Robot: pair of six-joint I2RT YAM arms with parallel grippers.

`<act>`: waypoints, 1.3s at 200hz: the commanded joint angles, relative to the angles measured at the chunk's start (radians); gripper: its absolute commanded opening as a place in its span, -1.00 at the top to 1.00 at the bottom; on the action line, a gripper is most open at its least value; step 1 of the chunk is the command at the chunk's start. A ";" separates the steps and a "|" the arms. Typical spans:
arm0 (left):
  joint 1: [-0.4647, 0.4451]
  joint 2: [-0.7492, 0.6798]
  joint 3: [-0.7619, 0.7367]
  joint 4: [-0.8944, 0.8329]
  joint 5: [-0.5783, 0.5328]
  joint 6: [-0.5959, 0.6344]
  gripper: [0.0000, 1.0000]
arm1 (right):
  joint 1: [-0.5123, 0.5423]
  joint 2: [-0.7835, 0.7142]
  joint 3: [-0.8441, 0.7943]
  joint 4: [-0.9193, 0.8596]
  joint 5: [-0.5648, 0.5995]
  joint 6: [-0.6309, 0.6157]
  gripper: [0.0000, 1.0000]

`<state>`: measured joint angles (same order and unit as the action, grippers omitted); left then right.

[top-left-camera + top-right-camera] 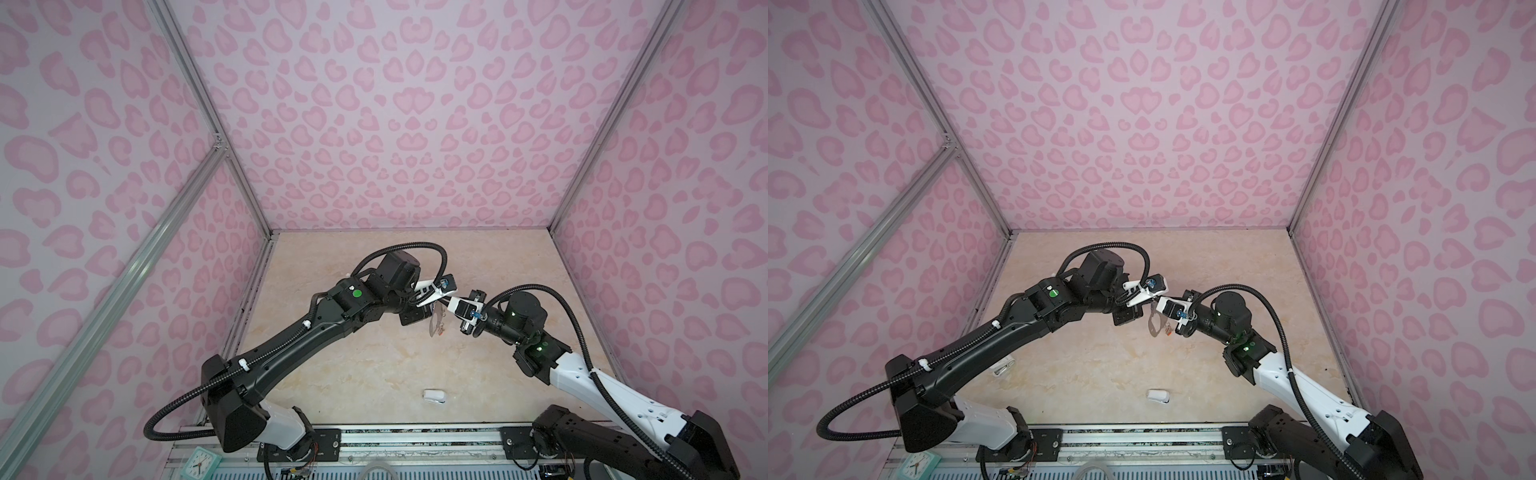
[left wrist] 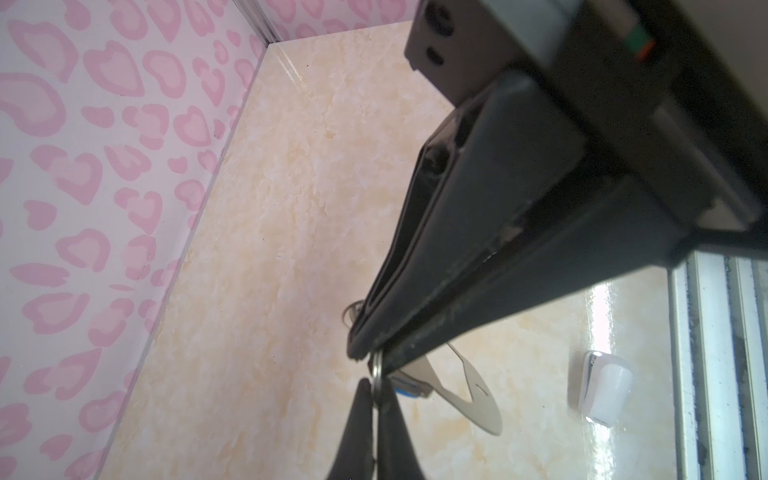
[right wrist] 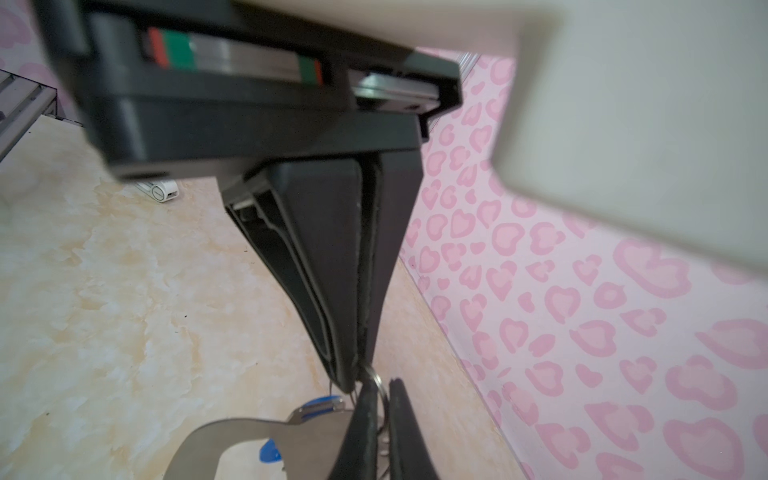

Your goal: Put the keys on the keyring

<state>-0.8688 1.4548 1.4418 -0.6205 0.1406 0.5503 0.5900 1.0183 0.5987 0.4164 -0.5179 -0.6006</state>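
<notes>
Both of the robot's grippers pinch the same wire ring with the key dangling below, so next the left gripper opens and grabs the key by its blue tag (image 2: 409, 392).
In both top views the two grippers meet tip to tip in mid-air over the middle of the table. The keyring (image 1: 435, 325) (image 1: 1154, 326), a flat grey plate, hangs below them. My left gripper (image 2: 377, 399) (image 1: 445, 296) is shut on a small wire ring (image 2: 376, 370) at the plate's edge. My right gripper (image 3: 384, 411) (image 1: 451, 303) is shut on the same ring (image 3: 379, 381), right against the left fingertips. The plate (image 2: 469, 399) (image 3: 232, 434) dangles beside the jaws. A key's blue tag (image 2: 409, 390) (image 3: 318, 406) hangs on it. An orange-red tag (image 1: 1168, 331) shows beside the plate.
A small white rounded object (image 1: 434, 395) (image 2: 604, 388) lies on the marble tabletop near the front. Another white item (image 1: 1003, 368) (image 3: 160, 191) lies by the left wall under the left arm. An aluminium rail (image 1: 415, 436) runs along the front; pink patterned walls enclose three sides.
</notes>
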 commanded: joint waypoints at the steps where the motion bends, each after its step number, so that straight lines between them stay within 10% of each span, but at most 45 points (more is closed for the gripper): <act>1: -0.006 0.010 0.022 0.010 0.046 0.016 0.93 | 0.001 0.005 -0.006 0.022 0.006 0.005 0.95; 47: 0.010 -0.051 -0.072 0.128 -0.036 -0.023 0.37 | -0.011 -0.012 -0.025 0.059 -0.002 0.044 1.00; 175: 0.022 -0.089 -0.301 0.447 0.071 -0.237 0.19 | -0.040 0.002 -0.044 0.203 -0.028 0.177 1.00; 260: 0.011 -0.065 -0.307 0.517 -0.096 -0.289 0.25 | -0.041 0.005 -0.043 0.203 -0.021 0.190 1.00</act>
<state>-0.8585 1.3834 1.1297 -0.1619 0.1043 0.2848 0.5480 1.0206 0.5518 0.5789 -0.5434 -0.4255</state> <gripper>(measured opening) 0.388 0.049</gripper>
